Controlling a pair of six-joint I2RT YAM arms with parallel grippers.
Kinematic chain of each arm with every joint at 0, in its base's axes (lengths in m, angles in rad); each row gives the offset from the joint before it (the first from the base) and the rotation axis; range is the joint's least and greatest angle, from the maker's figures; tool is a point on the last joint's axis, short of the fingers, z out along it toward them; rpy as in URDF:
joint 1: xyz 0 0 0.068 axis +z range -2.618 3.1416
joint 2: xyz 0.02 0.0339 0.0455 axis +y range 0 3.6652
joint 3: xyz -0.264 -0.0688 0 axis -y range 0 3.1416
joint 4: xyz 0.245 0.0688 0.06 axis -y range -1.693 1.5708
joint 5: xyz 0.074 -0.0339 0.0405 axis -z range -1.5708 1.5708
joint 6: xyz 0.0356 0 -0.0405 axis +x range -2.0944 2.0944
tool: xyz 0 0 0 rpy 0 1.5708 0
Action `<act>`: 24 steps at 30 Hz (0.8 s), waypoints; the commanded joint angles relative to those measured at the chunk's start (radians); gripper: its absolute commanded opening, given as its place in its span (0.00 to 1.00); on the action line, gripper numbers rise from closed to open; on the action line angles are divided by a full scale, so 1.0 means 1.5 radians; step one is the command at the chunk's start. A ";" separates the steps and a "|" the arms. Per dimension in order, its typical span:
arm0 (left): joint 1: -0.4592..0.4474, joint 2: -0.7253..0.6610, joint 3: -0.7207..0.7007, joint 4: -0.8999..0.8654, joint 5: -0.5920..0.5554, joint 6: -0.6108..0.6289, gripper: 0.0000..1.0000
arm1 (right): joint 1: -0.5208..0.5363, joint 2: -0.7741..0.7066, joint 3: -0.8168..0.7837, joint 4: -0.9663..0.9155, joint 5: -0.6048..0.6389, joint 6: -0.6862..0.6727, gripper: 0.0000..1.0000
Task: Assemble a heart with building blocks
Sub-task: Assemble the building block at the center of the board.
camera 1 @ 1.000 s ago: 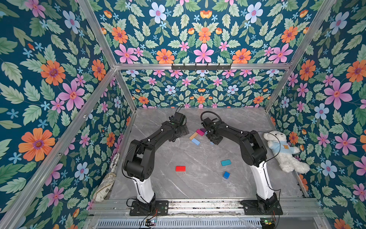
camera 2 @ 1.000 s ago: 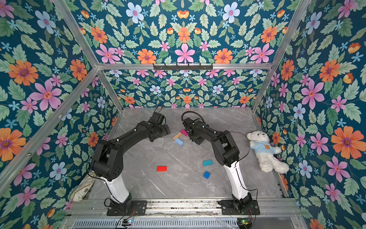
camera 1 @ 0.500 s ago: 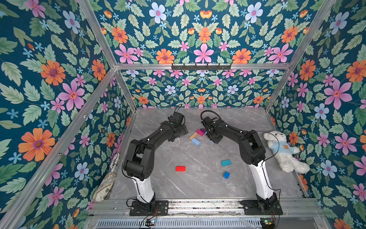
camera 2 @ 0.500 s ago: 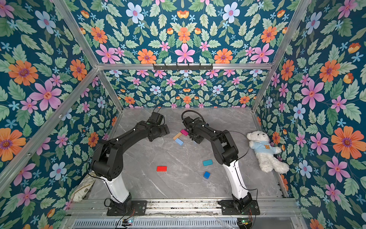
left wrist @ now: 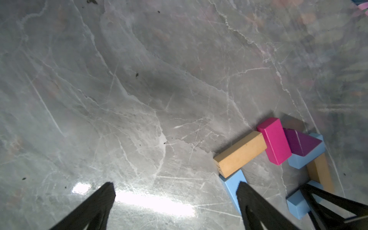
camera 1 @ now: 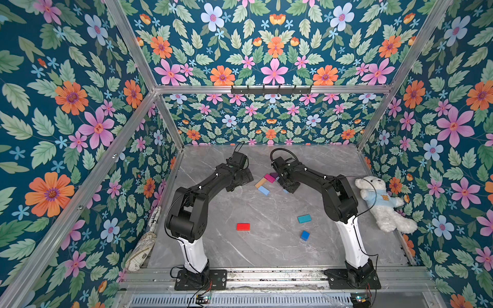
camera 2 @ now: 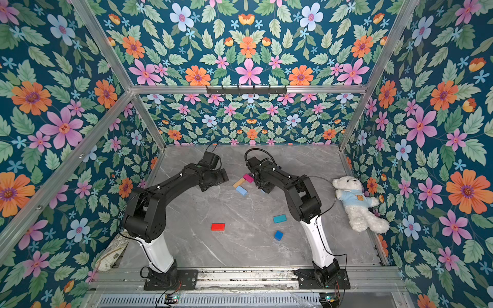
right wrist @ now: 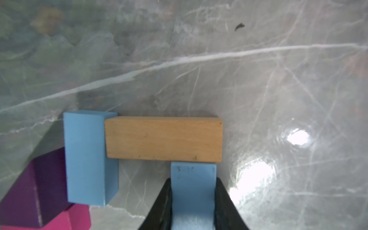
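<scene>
The red block lies loose nearer the front, and my left gripper should next close across the long sides of the red block (camera 1: 243, 227).
The partial heart (camera 1: 266, 182) lies at the back middle of the table: a magenta block (left wrist: 275, 141), a purple triangle (left wrist: 300, 143), two tan blocks (left wrist: 241, 157) and light blue blocks (left wrist: 233, 185) laid end to end. My right gripper (right wrist: 193, 183) is shut on a light blue block (right wrist: 193, 173) whose end touches the side of a tan block (right wrist: 163, 137). My left gripper (left wrist: 175, 185) hangs open over bare table just left of the heart. A red block (camera 1: 243, 226), a teal block (camera 1: 304, 218) and a blue block (camera 1: 305, 235) lie loose nearer the front.
A white plush bear (camera 1: 381, 202) in a light blue shirt lies against the right wall. A rolled patterned cloth (camera 1: 141, 250) rests at the front left corner. Flowered walls close in three sides, and a metal rail (camera 1: 266, 274) carrying both arm bases runs along the front.
</scene>
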 commanded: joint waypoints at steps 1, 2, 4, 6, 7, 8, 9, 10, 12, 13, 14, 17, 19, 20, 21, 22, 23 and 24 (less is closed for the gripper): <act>0.003 -0.003 -0.003 0.008 0.004 -0.008 0.99 | -0.001 0.014 -0.005 -0.054 -0.051 0.018 0.00; 0.003 -0.003 -0.004 0.008 0.005 -0.008 0.99 | -0.001 0.013 -0.004 -0.057 -0.050 0.019 0.00; 0.005 -0.004 -0.005 0.009 0.006 -0.009 0.99 | -0.002 0.010 -0.004 -0.057 -0.047 0.020 0.00; 0.005 -0.004 -0.006 0.011 0.008 -0.010 0.99 | -0.002 0.009 -0.004 -0.061 -0.045 0.020 0.00; 0.006 -0.004 -0.006 0.011 0.009 -0.010 0.99 | -0.002 0.009 -0.004 -0.061 -0.046 0.020 0.00; 0.005 -0.004 -0.007 0.012 0.009 -0.010 0.99 | -0.002 0.009 -0.004 -0.063 -0.046 0.020 0.00; 0.007 -0.004 -0.007 0.012 0.009 -0.010 0.99 | -0.002 0.009 -0.004 -0.063 -0.045 0.021 0.00; 0.007 -0.004 -0.008 0.012 0.010 -0.010 0.99 | -0.002 0.008 -0.005 -0.064 -0.045 0.022 0.00; 0.007 -0.004 -0.009 0.012 0.011 -0.011 0.99 | -0.002 0.005 -0.008 -0.065 -0.046 0.023 0.00; 0.007 -0.004 -0.010 0.012 0.012 -0.011 0.99 | -0.002 0.004 -0.008 -0.065 -0.045 0.025 0.00; 0.008 -0.004 -0.010 0.012 0.012 -0.011 0.99 | -0.002 0.003 -0.008 -0.065 -0.046 0.024 0.00; 0.009 -0.004 -0.011 0.013 0.013 -0.012 0.99 | -0.002 0.001 -0.008 -0.067 -0.043 0.026 0.00; 0.009 -0.004 -0.011 0.013 0.014 -0.012 0.99 | -0.003 -0.001 -0.007 -0.069 -0.043 0.026 0.00; 0.010 -0.004 -0.011 0.013 0.014 -0.012 0.99 | -0.003 -0.001 -0.007 -0.067 -0.043 0.025 0.00; 0.010 -0.005 -0.012 0.013 0.013 -0.012 0.99 | -0.003 0.001 -0.007 -0.067 -0.045 0.024 0.00; 0.010 -0.005 -0.013 0.013 0.014 -0.012 0.99 | -0.003 0.003 -0.007 -0.066 -0.046 0.024 0.00; 0.011 -0.005 -0.013 0.013 0.014 -0.013 0.99 | -0.004 0.003 -0.009 -0.065 -0.049 0.024 0.00; 0.011 -0.005 -0.014 0.013 0.015 -0.013 0.99 | -0.003 0.003 -0.013 -0.062 -0.052 0.024 0.00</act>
